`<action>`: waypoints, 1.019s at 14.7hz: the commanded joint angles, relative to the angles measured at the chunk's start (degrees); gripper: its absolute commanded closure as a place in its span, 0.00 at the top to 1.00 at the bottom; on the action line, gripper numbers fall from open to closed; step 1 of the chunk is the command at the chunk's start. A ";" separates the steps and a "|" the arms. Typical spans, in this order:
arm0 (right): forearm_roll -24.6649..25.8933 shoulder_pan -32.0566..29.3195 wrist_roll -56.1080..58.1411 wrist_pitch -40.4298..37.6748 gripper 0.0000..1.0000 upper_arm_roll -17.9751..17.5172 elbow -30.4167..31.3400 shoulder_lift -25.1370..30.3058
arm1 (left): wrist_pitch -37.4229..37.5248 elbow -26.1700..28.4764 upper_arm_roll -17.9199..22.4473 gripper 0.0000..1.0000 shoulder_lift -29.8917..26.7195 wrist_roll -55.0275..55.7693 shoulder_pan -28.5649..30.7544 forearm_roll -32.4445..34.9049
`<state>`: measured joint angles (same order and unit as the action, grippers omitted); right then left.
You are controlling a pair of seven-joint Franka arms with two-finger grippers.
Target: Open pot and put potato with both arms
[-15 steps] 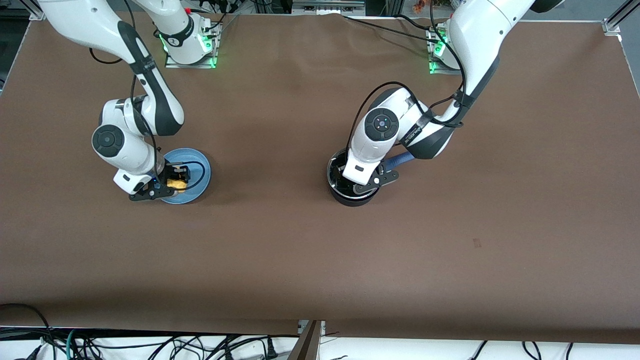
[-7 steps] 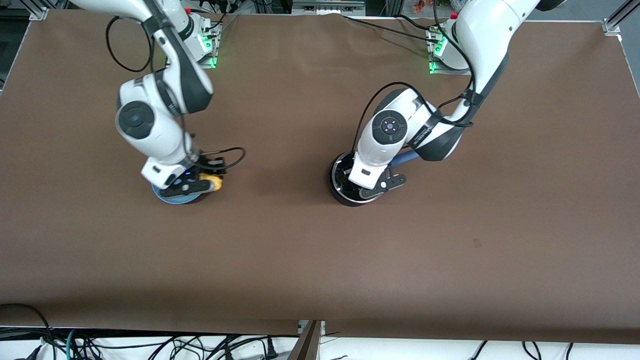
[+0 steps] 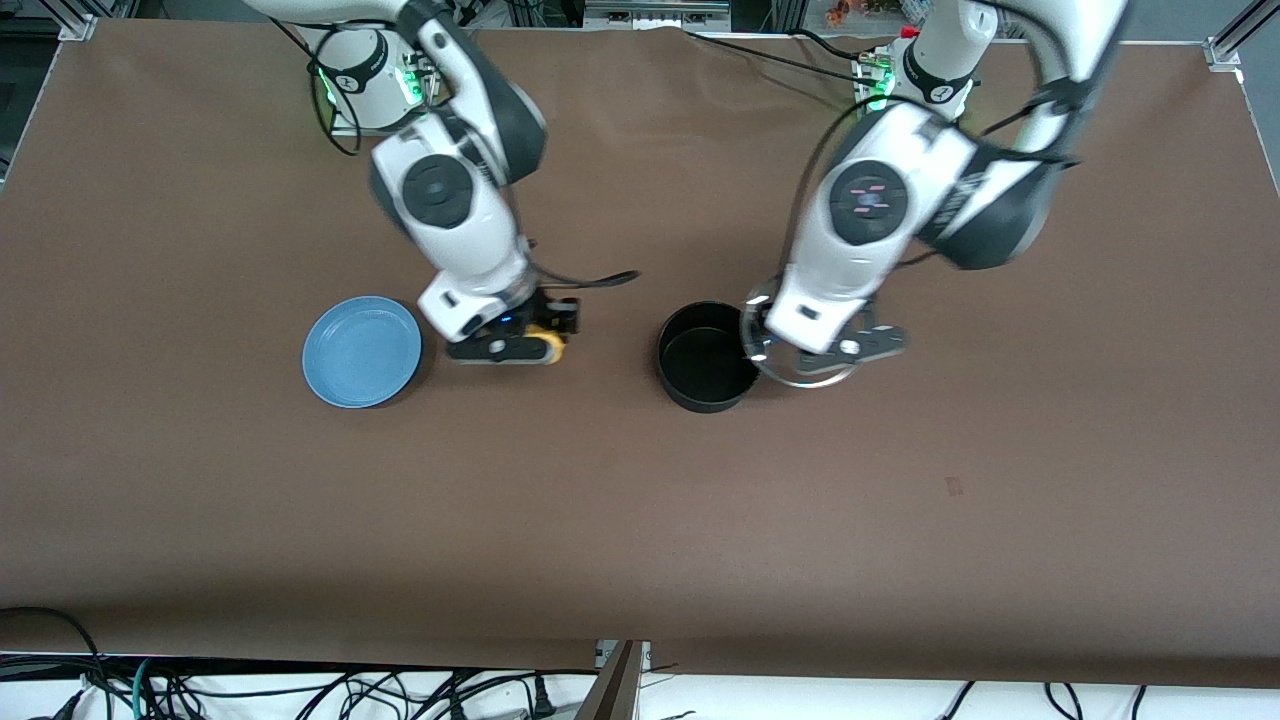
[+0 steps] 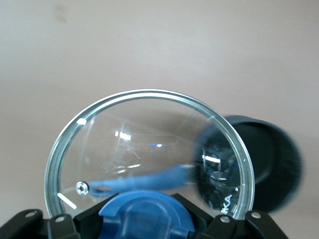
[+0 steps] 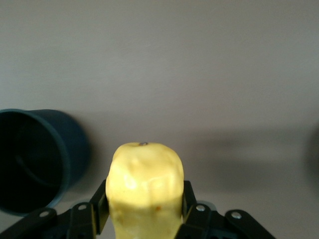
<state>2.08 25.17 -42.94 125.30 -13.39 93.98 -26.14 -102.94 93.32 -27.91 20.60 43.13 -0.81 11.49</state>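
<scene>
Next, my left gripper releases the glass lid on the bare table out point(image 3: 950, 385) point(image 4: 30, 102) beyond the blue handle of the pot.
The black pot point(image 3: 705, 368) stands open at the table's middle, and also shows in the left wrist view point(image 4: 271, 164) and the right wrist view point(image 5: 35, 159). My left gripper point(image 3: 815, 352) is shut on the blue knob point(image 4: 144, 214) of the glass lid point(image 4: 149, 144), held in the air beside the pot toward the left arm's end, over the pot's blue handle point(image 4: 144, 179). My right gripper point(image 3: 535, 340) is shut on the yellow potato point(image 5: 144, 191), held over the table between the plate and the pot; the potato also shows in the front view point(image 3: 550, 345).
The flat light-blue plate point(image 3: 360, 352) lies bare toward the right arm's end of the table. Brown table surface stretches all around. Cables hang below the table's near edge.
My left gripper lifted the lid off the pot and moved it toward the left arm's end. My right gripper carried the potato off the plate toward the pot.
</scene>
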 commanded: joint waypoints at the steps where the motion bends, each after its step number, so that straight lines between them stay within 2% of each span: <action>1: -0.15 3.82 -8.02 -0.58 0.41 0.38 -6.94 -5.04 | 0.72 6.84 -0.48 0.00 -6.17 -13.38 7.81 -0.51; 3: 0.12 6.37 -12.50 -0.40 0.41 0.47 -12.48 -9.08 | -0.24 12.38 -0.57 0.00 -9.69 -23.57 14.66 -0.68; 5: 0.21 8.04 -16.28 1.78 0.41 0.47 -17.32 -13.56 | -3.13 15.73 -0.57 0.00 -10.32 -31.49 20.46 -1.47; 8: 0.21 10.15 -21.04 10.02 0.38 0.56 -18.83 -17.27 | -15.23 22.05 -0.40 0.00 -7.69 -40.11 26.98 -1.39; 11: 0.21 11.65 -24.55 16.19 0.38 0.56 -18.92 -19.64 | -19.05 22.34 0.04 0.00 -1.20 -42.07 28.84 -0.08; 12: 0.12 11.65 -24.65 17.77 0.38 0.56 -18.92 -20.43 | -21.31 22.25 -0.04 0.00 1.00 -42.07 29.80 2.46; 15: 0.12 12.01 -24.56 22.87 0.38 0.56 -18.92 -22.72 | -28.00 21.99 -0.04 0.00 6.98 -42.07 30.51 3.53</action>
<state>2.10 36.48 -66.47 145.57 -13.27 77.26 -46.61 -128.32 116.70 -27.28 24.12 2.38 28.95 13.61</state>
